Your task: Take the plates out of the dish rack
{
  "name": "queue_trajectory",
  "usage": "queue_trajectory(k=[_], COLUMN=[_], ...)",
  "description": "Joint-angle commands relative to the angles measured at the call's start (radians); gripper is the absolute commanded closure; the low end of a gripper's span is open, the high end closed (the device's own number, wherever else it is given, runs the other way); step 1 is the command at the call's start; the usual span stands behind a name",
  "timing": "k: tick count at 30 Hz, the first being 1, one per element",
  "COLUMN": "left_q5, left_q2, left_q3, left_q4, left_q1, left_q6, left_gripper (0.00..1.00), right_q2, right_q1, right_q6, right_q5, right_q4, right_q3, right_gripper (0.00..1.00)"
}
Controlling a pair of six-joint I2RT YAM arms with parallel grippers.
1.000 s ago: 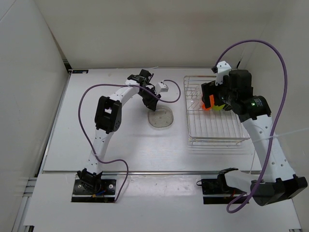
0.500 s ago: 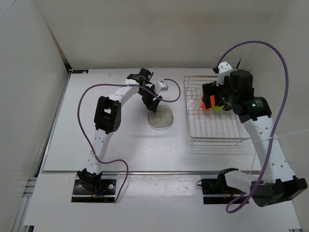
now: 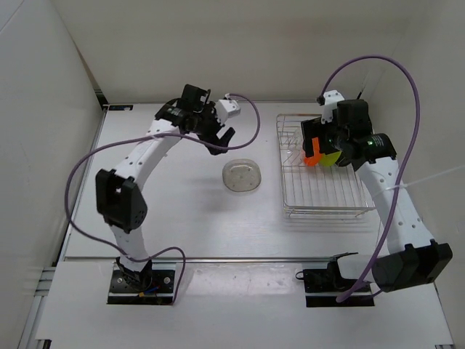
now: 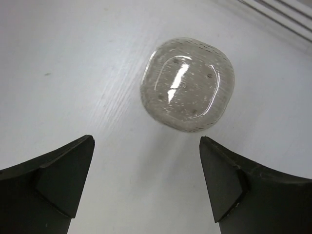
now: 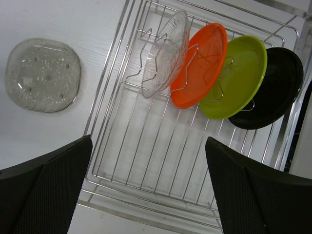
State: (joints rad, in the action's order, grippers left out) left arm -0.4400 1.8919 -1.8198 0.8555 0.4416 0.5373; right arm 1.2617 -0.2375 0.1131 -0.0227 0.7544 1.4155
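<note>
My right gripper needs to grab the top rim (image 3: 298, 149) (image 5: 184, 54) of the clear plate next, the one standing in the dish rack next to the orange plate.
One clear plate (image 3: 242, 176) lies flat on the table, left of the dish rack (image 3: 322, 198). In the left wrist view this clear plate (image 4: 187, 84) sits ahead of my left gripper (image 4: 146, 141), which is open, empty and raised off the table. My left gripper (image 3: 220, 137) hovers behind and left of the plate. In the rack another clear plate (image 5: 165, 53), an orange plate (image 5: 202, 66), a lime green plate (image 5: 236, 78) and a black plate (image 5: 270, 95) stand on edge. My right gripper (image 5: 148, 141) hangs open above the rack's floor (image 5: 161, 146), touching nothing.
White walls close in the table at the left, back and right. Purple cables loop from both arms, the left arm's cable (image 3: 251, 116) hanging near the rack's back left corner. The near half of the rack holds no plates.
My left gripper has opened wide and risen back and to the left. My right arm has shifted slightly toward the back.
</note>
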Motion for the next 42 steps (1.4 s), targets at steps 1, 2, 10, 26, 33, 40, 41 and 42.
queue_trajectory(k=[1, 2, 10, 26, 33, 40, 41, 42], left_q5=[0.217, 0.281, 0.863, 1.003, 0.98, 0.98, 0.98, 0.971], left_q2=[-0.149, -0.169, -0.316, -0.786, -0.806, -0.804, -0.804, -0.804], left_q3=[0.062, 0.073, 0.095, 0.439, 0.482, 0.528, 0.528, 0.528], left_q4=[-0.116, -0.133, -0.097, -0.213, -0.205, -0.205, -0.205, -0.205], left_q1=[-0.001, -0.001, -0.01, -0.075, -0.084, -0.084, -0.084, -0.084], left_q6=[-0.17, -0.207, -0.427, -0.45, -0.418, -0.418, -0.418, -0.418], left_gripper=[0.0, 0.0, 0.0, 0.0, 0.0, 0.0, 0.0, 0.0], right_q2=[0.005, 0.005, 0.027, 0.284, 0.429, 0.485, 0.485, 0.508], right_q1=[0.003, 0.003, 0.024, 0.006, -0.025, -0.085, -0.085, -0.094], right_q6=[-0.035, -0.052, -0.08, 0.108, 0.154, 0.163, 0.163, 0.172], right_q5=[-0.065, -0.1, -0.092, -0.385, -0.436, -0.436, -0.436, -0.436], right_q4=[-0.029, -0.062, -0.082, -0.087, -0.087, -0.087, -0.087, -0.087], right_q3=[0.069, 0.069, 0.079, 0.198, 0.257, 0.255, 0.243, 0.234], right_gripper=[0.0, 0.0, 0.0, 0.11, 0.17, 0.26, 0.27, 0.3])
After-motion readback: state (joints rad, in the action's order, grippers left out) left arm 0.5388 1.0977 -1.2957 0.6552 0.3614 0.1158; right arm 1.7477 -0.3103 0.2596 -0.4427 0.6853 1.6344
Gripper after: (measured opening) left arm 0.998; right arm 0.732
